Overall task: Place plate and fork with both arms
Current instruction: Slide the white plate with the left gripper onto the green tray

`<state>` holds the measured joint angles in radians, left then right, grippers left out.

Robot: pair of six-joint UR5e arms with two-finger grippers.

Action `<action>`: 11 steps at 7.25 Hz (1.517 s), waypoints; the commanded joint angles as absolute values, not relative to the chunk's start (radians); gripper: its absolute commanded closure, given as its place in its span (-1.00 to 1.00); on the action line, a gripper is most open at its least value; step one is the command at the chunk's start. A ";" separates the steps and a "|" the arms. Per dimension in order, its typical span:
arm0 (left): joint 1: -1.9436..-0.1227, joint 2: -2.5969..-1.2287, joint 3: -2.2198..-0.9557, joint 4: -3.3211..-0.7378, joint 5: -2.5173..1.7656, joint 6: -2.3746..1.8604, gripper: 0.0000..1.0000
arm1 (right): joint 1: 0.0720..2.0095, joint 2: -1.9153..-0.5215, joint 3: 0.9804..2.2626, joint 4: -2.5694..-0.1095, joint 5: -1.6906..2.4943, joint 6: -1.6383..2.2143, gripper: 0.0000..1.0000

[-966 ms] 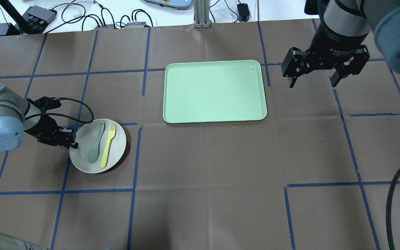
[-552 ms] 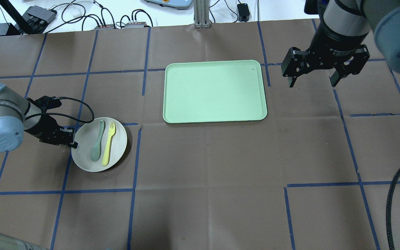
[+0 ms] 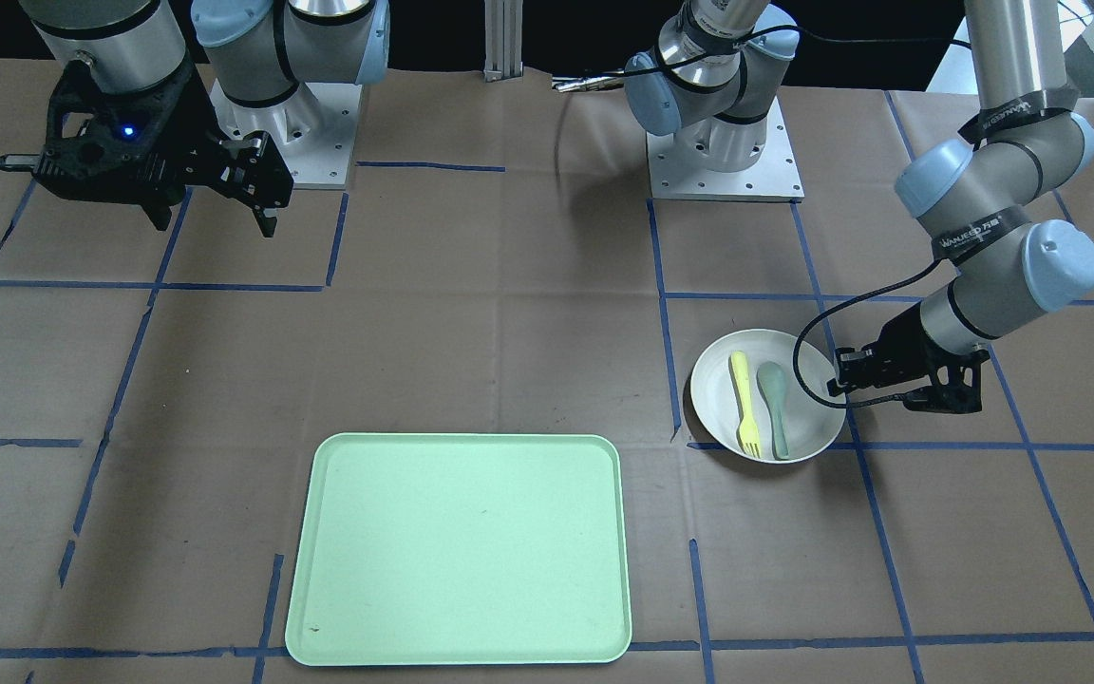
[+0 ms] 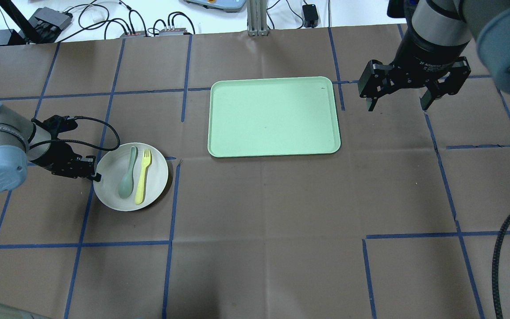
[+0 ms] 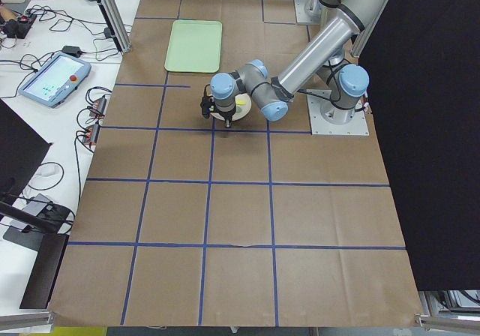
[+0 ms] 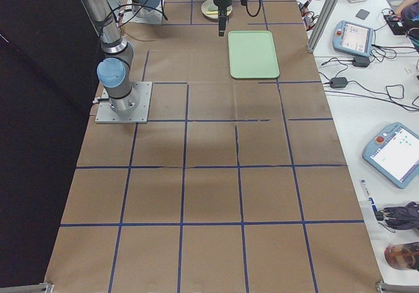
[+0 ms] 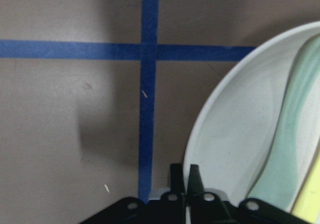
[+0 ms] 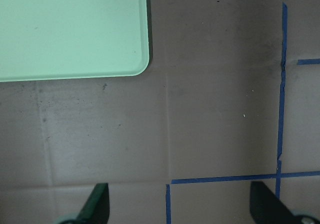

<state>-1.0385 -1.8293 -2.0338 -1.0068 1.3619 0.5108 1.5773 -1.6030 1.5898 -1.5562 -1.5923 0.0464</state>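
Next, I let go of the off-white plate with my left gripper, setting it in the middle of the bare mint-green tray (image 3: 469,558).
The off-white plate (image 4: 155,175) is at the table's left, with the pale-yellow fork (image 4: 142,176) and a grey-green spoon (image 4: 127,173) lying side by side in it. My left gripper (image 4: 95,175) is shut on the plate's left rim; the left wrist view shows the fingers (image 7: 176,176) pinched on the rim of the plate (image 7: 225,149). The plate casts a shadow and seems held just off the paper. In the front view the plate (image 3: 713,389), fork (image 3: 745,389) and left gripper (image 3: 837,385) show at right. My right gripper (image 4: 399,105) hangs open and empty, right of the tray.
A rectangular mint-green tray (image 4: 275,116) lies at the table's middle back, bare; it also shows in the front view (image 3: 460,546) and its corner shows in the right wrist view (image 8: 70,29). Brown paper with blue tape lines covers the table. Cables and boxes lie beyond the far edge.
My left gripper has carried the plate, with fork and spoon, a little to the right and toward the far side. The right arm has barely moved.
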 commanded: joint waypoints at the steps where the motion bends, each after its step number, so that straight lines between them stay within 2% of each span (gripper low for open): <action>1: -1.060 -1.802 -2.029 -1.006 1.251 0.496 1.00 | 1.577 -1.603 1.589 -1.555 -1.592 0.046 -1.00; 4: -1.271 -1.876 -1.886 -1.008 1.249 0.268 1.00 | 1.575 -1.605 1.594 -1.555 -1.594 0.046 -1.00; 8: -1.535 -2.148 -1.569 -1.006 1.247 -0.047 1.00 | 1.577 -1.603 1.595 -1.555 -1.592 0.046 -1.00; 11: -1.629 -2.279 -1.396 -1.006 1.204 -0.168 1.00 | 1.577 -1.605 1.595 -1.554 -1.592 0.048 -1.00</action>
